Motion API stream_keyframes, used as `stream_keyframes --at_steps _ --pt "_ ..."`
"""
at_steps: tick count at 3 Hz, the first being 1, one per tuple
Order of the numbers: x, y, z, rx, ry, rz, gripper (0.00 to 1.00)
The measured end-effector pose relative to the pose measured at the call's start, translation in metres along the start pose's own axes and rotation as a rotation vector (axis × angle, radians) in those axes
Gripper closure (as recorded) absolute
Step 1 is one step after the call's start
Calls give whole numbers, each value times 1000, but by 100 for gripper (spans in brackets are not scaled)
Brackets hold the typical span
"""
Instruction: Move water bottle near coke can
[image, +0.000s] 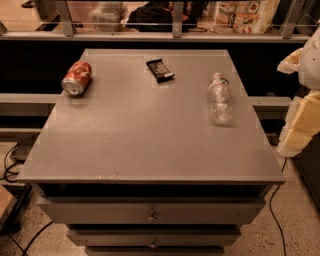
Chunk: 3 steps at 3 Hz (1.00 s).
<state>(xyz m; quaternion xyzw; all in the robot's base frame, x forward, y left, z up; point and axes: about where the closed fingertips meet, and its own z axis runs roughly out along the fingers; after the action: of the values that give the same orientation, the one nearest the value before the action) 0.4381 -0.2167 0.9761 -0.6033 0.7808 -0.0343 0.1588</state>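
Note:
The water bottle's base end, the end nearer the table's front edge, should be gripped next by my gripper once it gets there.
The water bottle (220, 98) is clear and crinkled and lies on its side on the right part of the grey table top (145, 145), with its cap pointing away from me. The coke can (76, 78) is red with a silver end and lies on its side near the table's far left edge. A wide stretch of table separates the two. My gripper (302, 115) shows as pale cream shapes at the right edge of the view, beyond the table's right side, level with the bottle and apart from it.
A flat dark snack bar wrapper (160, 69) lies at the far middle of the table, between can and bottle. Drawers (151, 212) sit under the table's front edge. A rail with clutter (175, 20) runs behind. Cables (10, 165) lie on the floor at left.

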Motion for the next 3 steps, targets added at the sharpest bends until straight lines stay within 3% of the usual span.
stream_keyframes --at_steps 1,2,3 --pt "-1 -1 -1 6 -2 1 0" --pt "-11 -7 0 12 -75 15 0" --pt "-31 -27 23 10 -267 67 0"
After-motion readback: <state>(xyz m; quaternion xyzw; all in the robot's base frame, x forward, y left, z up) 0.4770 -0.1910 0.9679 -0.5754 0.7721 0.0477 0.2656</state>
